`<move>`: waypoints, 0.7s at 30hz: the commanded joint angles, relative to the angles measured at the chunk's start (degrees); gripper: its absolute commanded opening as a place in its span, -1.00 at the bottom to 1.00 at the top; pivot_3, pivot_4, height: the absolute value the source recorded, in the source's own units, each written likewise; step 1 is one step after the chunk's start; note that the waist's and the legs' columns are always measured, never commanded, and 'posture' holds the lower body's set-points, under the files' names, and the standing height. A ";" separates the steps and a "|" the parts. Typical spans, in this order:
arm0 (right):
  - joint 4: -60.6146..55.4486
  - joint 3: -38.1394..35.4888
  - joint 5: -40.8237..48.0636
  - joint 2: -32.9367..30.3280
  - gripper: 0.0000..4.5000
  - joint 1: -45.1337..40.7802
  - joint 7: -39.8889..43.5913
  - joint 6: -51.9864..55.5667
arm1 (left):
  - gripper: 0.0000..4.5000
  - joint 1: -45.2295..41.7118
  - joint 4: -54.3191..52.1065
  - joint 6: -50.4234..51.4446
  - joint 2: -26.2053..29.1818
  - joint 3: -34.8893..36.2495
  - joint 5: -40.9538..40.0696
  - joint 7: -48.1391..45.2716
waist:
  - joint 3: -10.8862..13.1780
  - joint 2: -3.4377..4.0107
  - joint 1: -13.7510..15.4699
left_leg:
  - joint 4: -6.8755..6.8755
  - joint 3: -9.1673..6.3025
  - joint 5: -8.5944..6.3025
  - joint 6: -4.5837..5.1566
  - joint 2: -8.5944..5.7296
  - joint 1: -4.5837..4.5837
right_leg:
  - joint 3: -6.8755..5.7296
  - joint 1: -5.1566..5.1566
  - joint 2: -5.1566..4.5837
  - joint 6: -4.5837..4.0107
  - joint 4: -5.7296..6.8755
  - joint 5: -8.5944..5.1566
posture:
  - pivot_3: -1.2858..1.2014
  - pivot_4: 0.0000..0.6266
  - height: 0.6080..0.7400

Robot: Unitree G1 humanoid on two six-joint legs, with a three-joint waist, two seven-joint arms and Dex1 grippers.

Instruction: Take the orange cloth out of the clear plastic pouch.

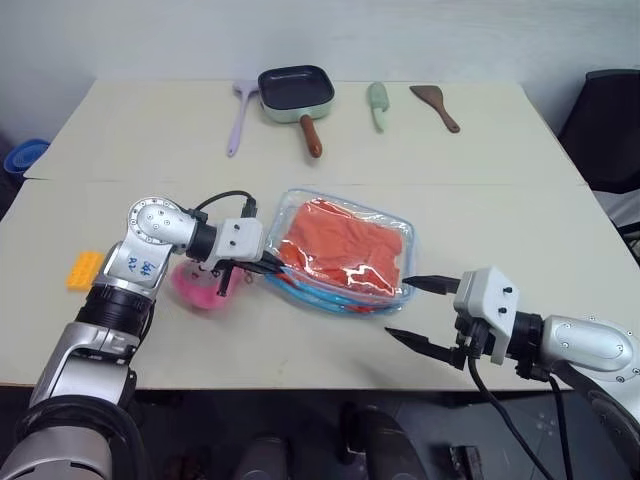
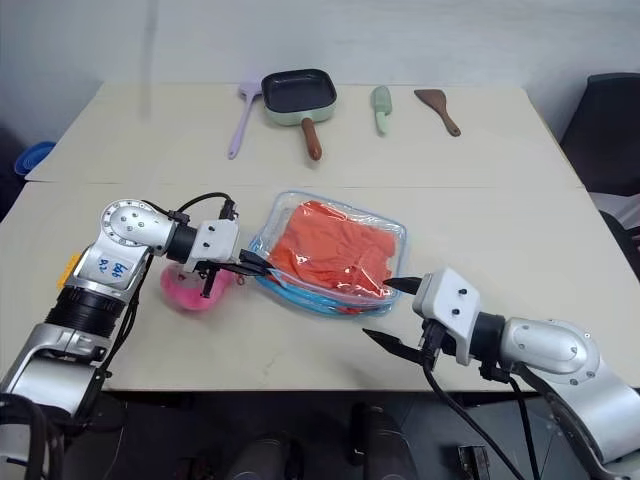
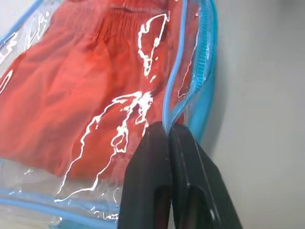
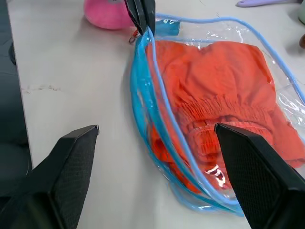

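The top edging of the pouch lies low over the orange cloth, so my left gripper will lift it while my right gripper reaches under and grabs the cloth [image 4: 167, 160].
The clear plastic pouch [image 1: 404, 236] lies flat mid-table, its light-blue zipper edging [image 4: 143, 71] gaping along the near side. Inside it sits the orange cloth [image 1: 340, 246], wrinkled and gathered, also seen through the plastic [image 3: 71, 90]. My left gripper [image 1: 275, 266] is at the pouch's left end, shut on the blue edging [image 3: 167, 125]; the right wrist view shows those fingers [image 4: 141, 16] pinching the rim. My right gripper [image 1: 400, 308] is open just off the pouch's near right corner, its fingertips [image 4: 90, 131] spread apart and holding nothing.
A pink plush toy [image 1: 198, 288] lies under my left wrist and a yellow brick [image 1: 84, 269] sits further left. At the far edge are a purple spatula [image 1: 240, 115], a pan [image 1: 296, 92], a green utensil [image 1: 379, 104] and a brown spatula [image 1: 436, 104].
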 commanded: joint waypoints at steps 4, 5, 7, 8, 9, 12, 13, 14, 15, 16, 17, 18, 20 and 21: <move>-0.36 4.16 -2.98 1.03 0.63 -2.68 0.11 -2.23 | -1.00 6.34 -19.07 28.73 -5.89 4.56 -6.99 15.79 | 0.00 0.00 0.06 | 0.03 -0.04 0.00 0.00 0.00 0.01 | 0.03 0.03 -0.03 0.01 0.01 0.00 | 0.03 -0.52 1.00; 0.28 5.73 -4.48 1.29 0.53 -3.38 -0.12 -2.70 | -1.00 7.36 -21.18 30.85 -7.15 4.87 -7.25 18.18 | 0.00 -0.01 0.10 | 0.03 -0.04 0.00 0.00 -0.01 0.01 | 0.04 0.04 -0.03 0.01 0.01 0.01 | 0.03 -0.52 1.00; 2.15 9.30 -8.18 1.96 0.25 -5.10 -0.80 -3.68 | -1.00 9.21 -24.44 33.07 -8.71 4.88 -7.39 21.26 | -0.01 -0.01 0.09 | 0.04 -0.05 0.00 0.00 -0.02 0.01 | 0.05 0.04 -0.05 0.03 0.01 0.01 | 0.03 -0.52 1.00; 3.41 10.99 -10.18 2.56 0.10 -6.19 -1.56 -3.95 | -1.00 9.89 -25.66 33.81 -9.26 4.75 -7.38 22.45 | -0.01 -0.02 0.09 | 0.04 -0.04 0.00 0.00 -0.02 0.01 | 0.07 0.04 -0.05 0.02 0.01 0.01 | 0.03 -0.52 1.00; 4.46 12.28 -11.79 3.11 -0.05 -7.09 -2.24 -4.14 | -1.00 10.32 -26.50 34.43 -9.63 4.72 -7.49 23.36 | -0.01 -0.02 0.09 | 0.04 -0.04 0.01 -0.01 -0.02 0.02 | 0.06 0.02 -0.05 0.02 0.02 0.01 | 0.03 -0.52 1.00; 8.11 16.20 -18.70 3.86 -0.33 -9.79 -3.92 -6.42 | -1.00 11.36 -28.23 35.38 -10.38 4.45 -7.89 25.30 | -0.01 -0.02 0.07 | 0.04 -0.02 0.03 -0.05 -0.02 0.02 | 0.07 0.01 -0.05 0.02 0.00 0.01 | 0.03 -0.52 1.00; 9.92 17.79 -21.45 4.10 -0.33 -10.86 -4.37 -7.92 | -1.00 11.77 -28.72 35.42 -10.44 4.27 -7.93 25.63 | -0.01 -0.01 0.02 | 0.04 -0.02 0.04 -0.07 -0.03 0.03 | 0.08 0.01 -0.05 0.02 0.00 0.01 | 0.03 -0.52 1.00; 11.44 18.75 -23.15 4.56 -0.33 -11.63 -4.70 -9.00 | -1.00 12.01 -29.06 35.49 -10.49 4.10 -7.97 25.92 | -0.01 -0.01 -0.05 | 0.04 0.00 0.04 -0.07 -0.03 0.05 | 0.09 0.01 -0.05 0.01 0.00 0.01 | 0.03 -0.52 1.00; 13.10 19.38 -24.20 5.61 -0.33 -12.49 -5.30 -9.61 | -1.00 12.13 -29.24 35.59 -10.52 4.04 -8.05 26.16 | -0.01 -0.01 0.00 | 0.03 0.01 0.05 -0.08 -0.03 0.04 | 0.10 0.01 -0.05 0.00 0.00 0.01 | 0.03 -0.52 1.00; 14.80 20.10 -25.58 6.47 -0.33 -13.48 -5.72 -10.51 | -1.00 12.12 -29.26 35.68 -10.66 4.06 -8.13 26.41 | -0.01 -0.02 0.00 | 0.03 0.00 0.05 -0.09 -0.03 0.05 | 0.09 -0.01 -0.05 0.00 0.00 0.00 | 0.03 -0.52 1.00; 16.26 20.84 -27.00 7.01 -0.33 -14.37 -5.85 -11.52 | -1.00 11.99 -29.18 35.66 -10.79 4.10 -8.16 26.66 | -0.01 -0.01 0.00 | 0.04 -0.01 0.06 -0.10 -0.02 0.07 | 0.08 0.00 -0.04 0.00 0.00 0.00 | 0.03 -0.52 1.00; 17.50 21.47 -28.41 7.35 -0.33 -15.04 -5.90 -12.61 | -1.00 11.83 -29.06 35.64 -10.92 4.11 -8.19 26.87 | -0.01 -0.01 -0.01 | 0.05 0.01 0.06 -0.11 -0.03 0.07 | 0.08 -0.01 -0.05 -0.01 0.00 0.00 | 0.03 -0.52 1.00; 20.31 23.30 -32.41 7.73 -0.16 -16.32 -6.27 -15.94 | -1.00 11.25 -28.74 35.65 -11.19 4.00 -8.27 27.17 | -0.01 -0.01 -0.01 | 0.05 0.00 0.06 -0.11 -0.03 0.07 | 0.08 -0.02 -0.05 -0.01 0.02 0.00 | 0.03 -0.52 1.00; 21.60 24.17 -34.44 7.94 -0.06 -16.84 -6.78 -17.64 | -1.00 11.02 -28.68 35.58 -11.23 3.89 -8.34 27.14 | -0.01 -0.01 -0.01 | 0.06 0.00 0.06 -0.11 -0.03 0.07 | 0.07 -0.04 -0.05 -0.01 0.03 0.00 | 0.03 -0.52 1.00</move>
